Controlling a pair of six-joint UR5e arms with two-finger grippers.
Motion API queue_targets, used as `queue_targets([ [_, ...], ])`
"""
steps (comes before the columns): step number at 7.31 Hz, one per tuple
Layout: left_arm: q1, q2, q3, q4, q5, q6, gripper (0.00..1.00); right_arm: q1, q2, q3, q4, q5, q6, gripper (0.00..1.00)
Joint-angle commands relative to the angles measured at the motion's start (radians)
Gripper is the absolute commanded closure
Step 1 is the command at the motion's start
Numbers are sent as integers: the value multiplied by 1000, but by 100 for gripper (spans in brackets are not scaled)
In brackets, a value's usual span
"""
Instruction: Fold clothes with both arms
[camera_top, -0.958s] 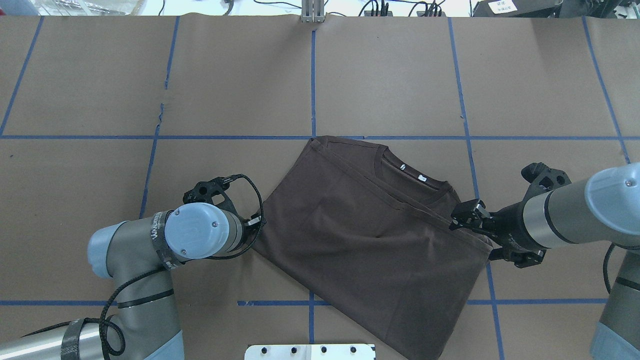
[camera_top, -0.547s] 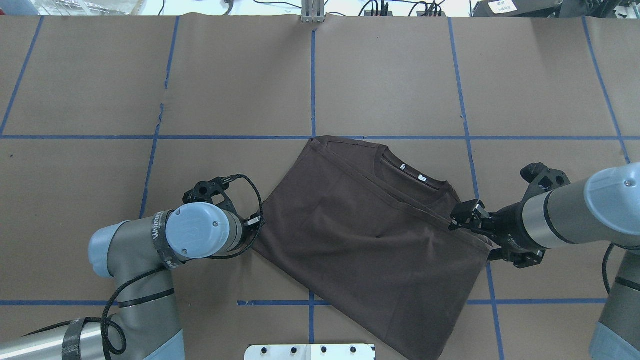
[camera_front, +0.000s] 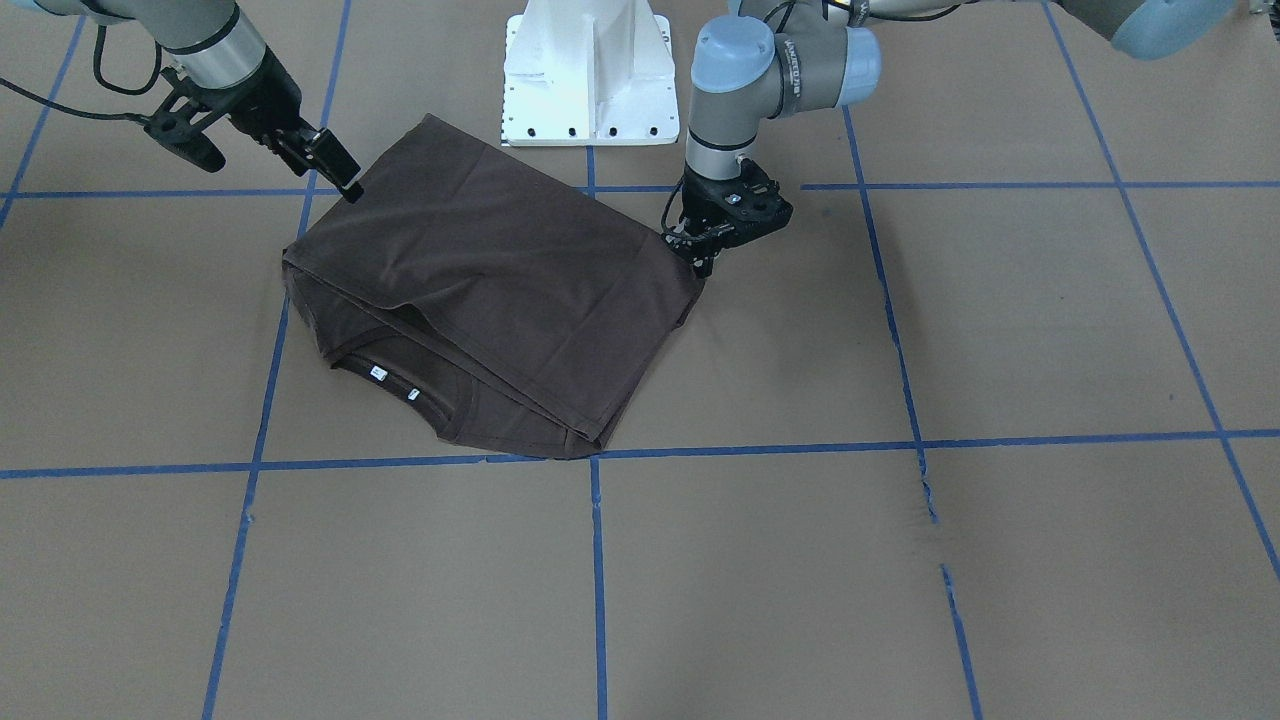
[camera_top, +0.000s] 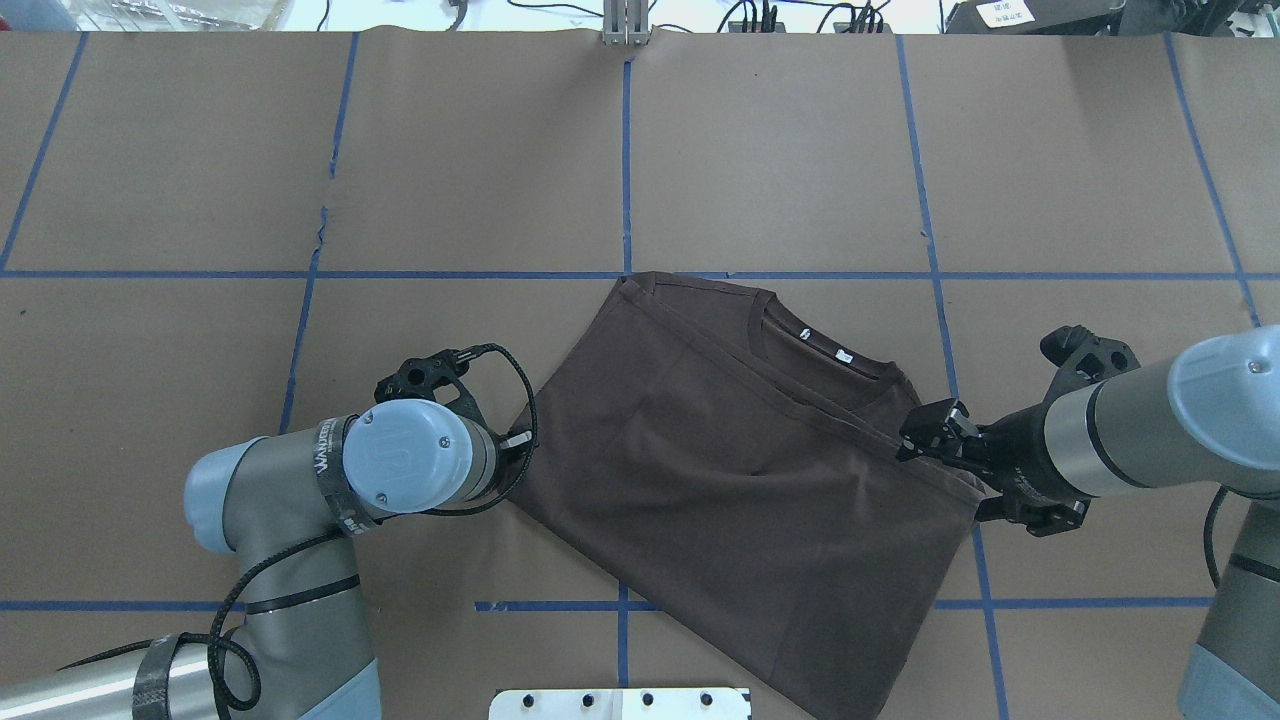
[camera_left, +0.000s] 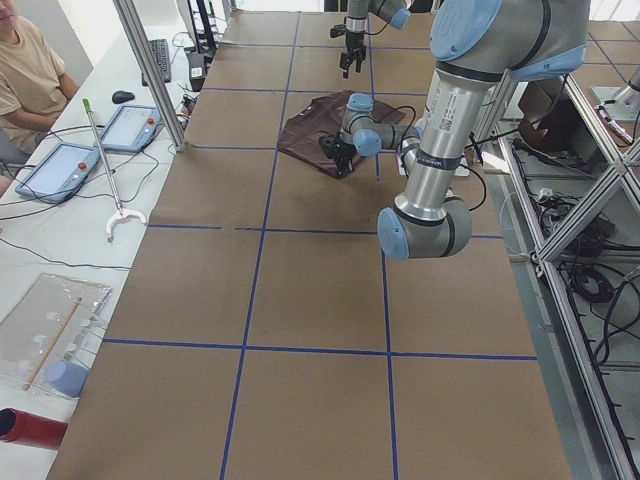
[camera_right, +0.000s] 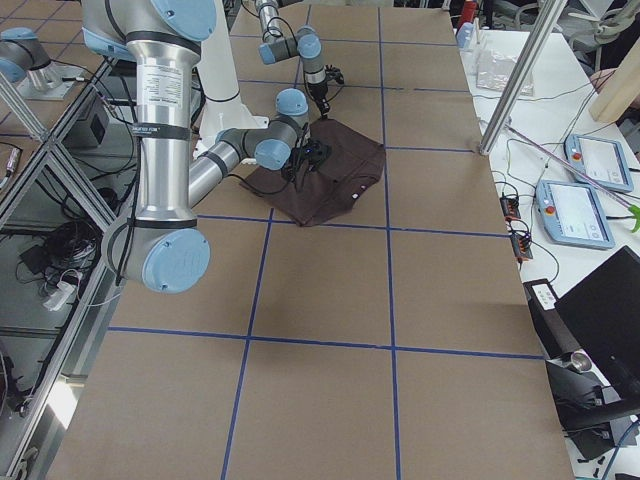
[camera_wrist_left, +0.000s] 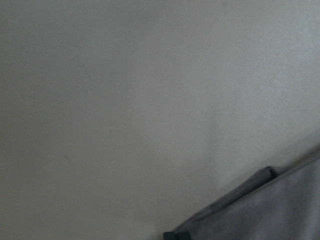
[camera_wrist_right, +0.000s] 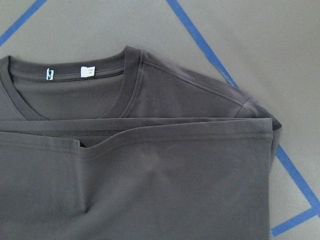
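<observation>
I need to use my left gripper to release the corner of the dark brown T-shirt on the paper (camera_front: 756, 581) between the middle and broken blue lines.
The dark brown T-shirt (camera_top: 740, 490) lies folded in half on the table, collar and white neck tags (camera_wrist_right: 87, 71) showing at its far edge. My left gripper (camera_front: 700, 255) points down at the shirt's left corner, almost on the table. The wrist hides its fingers from overhead, and I cannot tell whether they pinch the cloth. The left wrist view shows only bare paper and a blurred shirt edge (camera_wrist_left: 270, 205). My right gripper (camera_top: 908, 445) hovers well above the folded hem near the right corner. Its fingers look apart and hold nothing, and the shirt lies flat beneath.
Brown paper with blue tape lines (camera_top: 626, 150) covers the table. The white pedestal base (camera_front: 588, 70) stands right behind the shirt's near edge. A person sits by tablets (camera_left: 60, 165) on a side desk off the table's far side.
My left wrist has shifted a little rightward toward the shirt's corner. The right arm and the shirt have hardly moved.
</observation>
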Motion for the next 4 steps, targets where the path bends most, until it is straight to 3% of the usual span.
queue_targets([
  [1,-25,-9,-32,38,0,59,100,0,1,0,0,0,0,0],
  [2,-82,-9,-81,56,-5,156,100,9,4,0,0,-2,0,0],
  [4,-209,-10,-43,20,-7,286,100,49,22,-5,0,-2,0,0],
])
